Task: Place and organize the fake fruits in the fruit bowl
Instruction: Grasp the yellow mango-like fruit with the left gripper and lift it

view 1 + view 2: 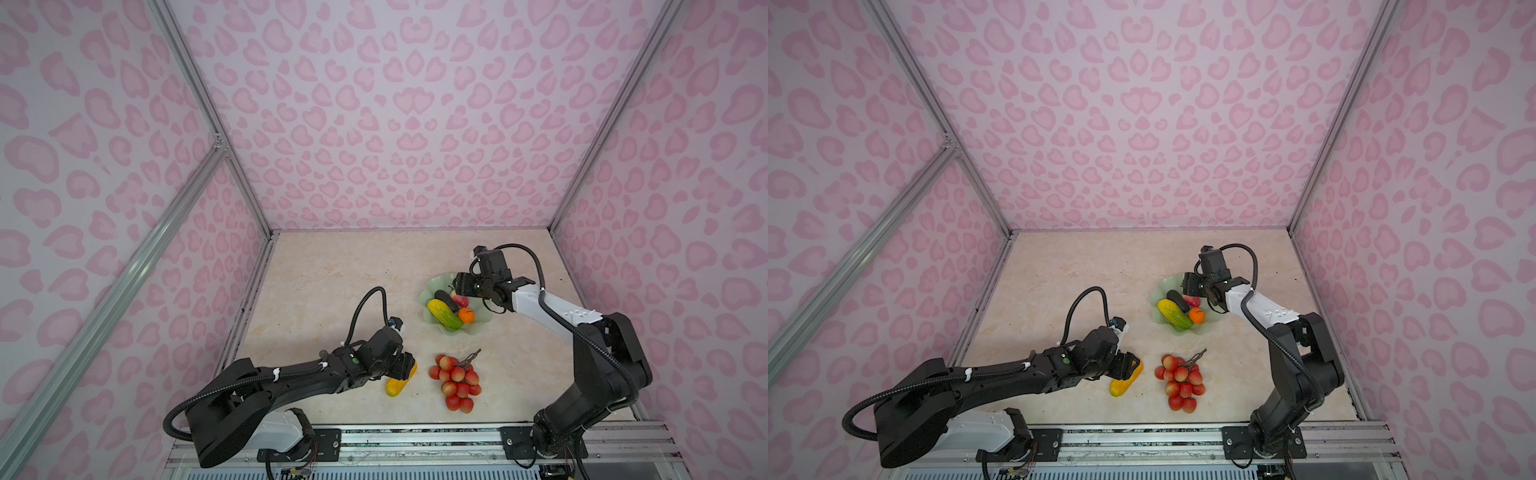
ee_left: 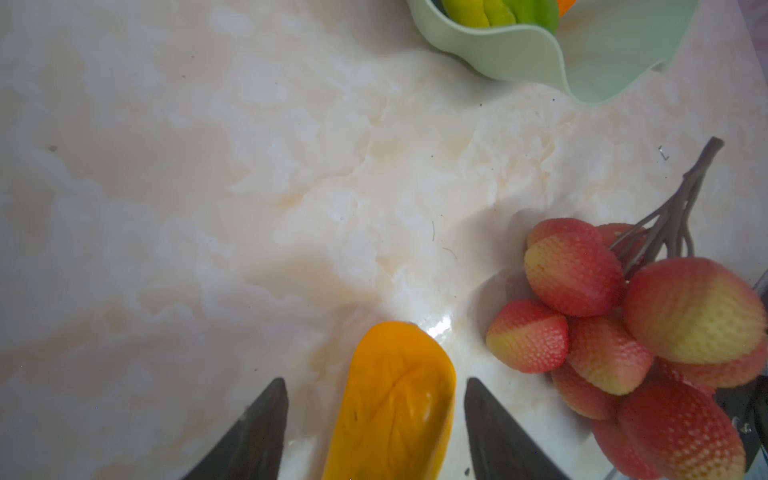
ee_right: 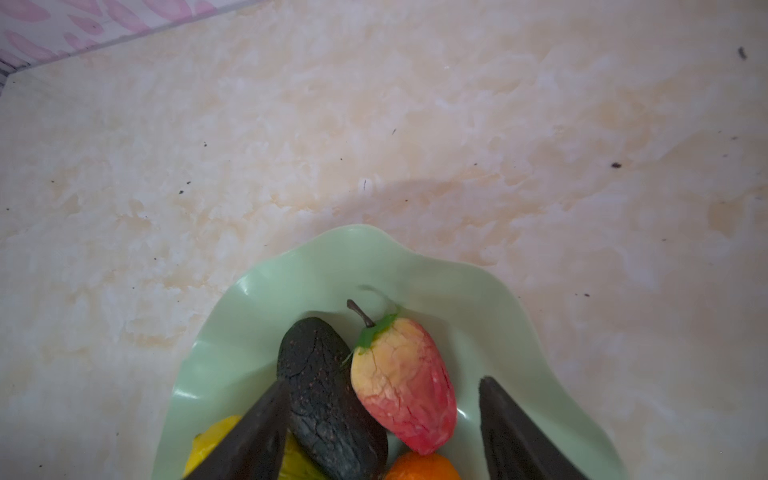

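Observation:
The robot's right gripper needs to next go to the lychee cluster on the table and close on the brown stem (image 1: 470,357) that points toward the fruit bowl.
The fruit bowl (image 1: 432,286) (image 3: 266,299) is pale green with a wavy rim. It holds a yellow-green oblong (image 1: 444,314), a dark avocado (image 3: 324,395), a smooth red-and-yellow fruit with a stem (image 3: 403,395) and an orange ball (image 1: 466,316). My right gripper (image 3: 384,381) hangs open over the bowl, with the red-and-yellow fruit and avocado lying loose between its fingers. A yellow-orange oblong (image 1: 398,382) (image 2: 395,407) lies on the table. My left gripper (image 2: 376,380) is open around it, with a gap showing on each side. The red-pink lychee cluster (image 1: 457,382) (image 2: 623,332) lies on the table just right of it.
Pink-patterned walls (image 1: 374,124) close in the marble-look table (image 1: 324,291) at the back and on both sides. An aluminium rail (image 1: 415,436) carrying both arm bases runs along the front edge. The lychee stem (image 1: 473,356) points toward the bowl.

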{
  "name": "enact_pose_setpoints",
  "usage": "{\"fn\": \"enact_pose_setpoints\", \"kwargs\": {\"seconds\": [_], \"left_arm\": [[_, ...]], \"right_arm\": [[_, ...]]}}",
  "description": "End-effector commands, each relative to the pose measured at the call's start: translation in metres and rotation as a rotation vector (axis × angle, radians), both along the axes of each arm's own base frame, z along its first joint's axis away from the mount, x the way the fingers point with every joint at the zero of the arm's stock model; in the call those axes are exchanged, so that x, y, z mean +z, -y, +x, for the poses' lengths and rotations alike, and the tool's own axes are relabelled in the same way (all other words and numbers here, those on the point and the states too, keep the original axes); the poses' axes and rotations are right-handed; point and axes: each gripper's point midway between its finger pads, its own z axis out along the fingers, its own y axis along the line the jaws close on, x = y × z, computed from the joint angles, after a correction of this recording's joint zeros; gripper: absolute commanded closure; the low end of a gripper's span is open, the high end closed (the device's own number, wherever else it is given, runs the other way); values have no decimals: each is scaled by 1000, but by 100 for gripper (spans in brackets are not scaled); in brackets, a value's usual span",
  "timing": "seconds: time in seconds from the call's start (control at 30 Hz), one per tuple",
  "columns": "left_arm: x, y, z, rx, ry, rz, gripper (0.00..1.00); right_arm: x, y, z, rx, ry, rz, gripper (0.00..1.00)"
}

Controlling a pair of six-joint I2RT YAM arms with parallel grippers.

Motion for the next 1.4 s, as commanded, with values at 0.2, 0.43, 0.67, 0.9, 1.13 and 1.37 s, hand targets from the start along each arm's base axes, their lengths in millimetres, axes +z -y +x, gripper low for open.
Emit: {"fn": "enact_pose_setpoints", "kwargs": {"seconds": [0.2,0.43,0.67,0.9,1.13,1.37], "left_arm": [[-8,28,-6,-72,-27,7,62],[39,35,11,-88,105,-16,74],[121,81,45,-216,286,-62,76],[128,141,81,-328,308,-61,76],[104,178,128,-335,281,-51,76],[74,194,146,-344,246,-10,71]], "right_arm": [[50,9,-17,-34,133,61,24],[66,19,-34,-49,170,65,24],[69,34,-47,-104,179,72,24],[75,52,-64,-156,213,92,23],[72,60,-91,-171,189,112,23],[45,57,-116,-167,106,166,23]]}}
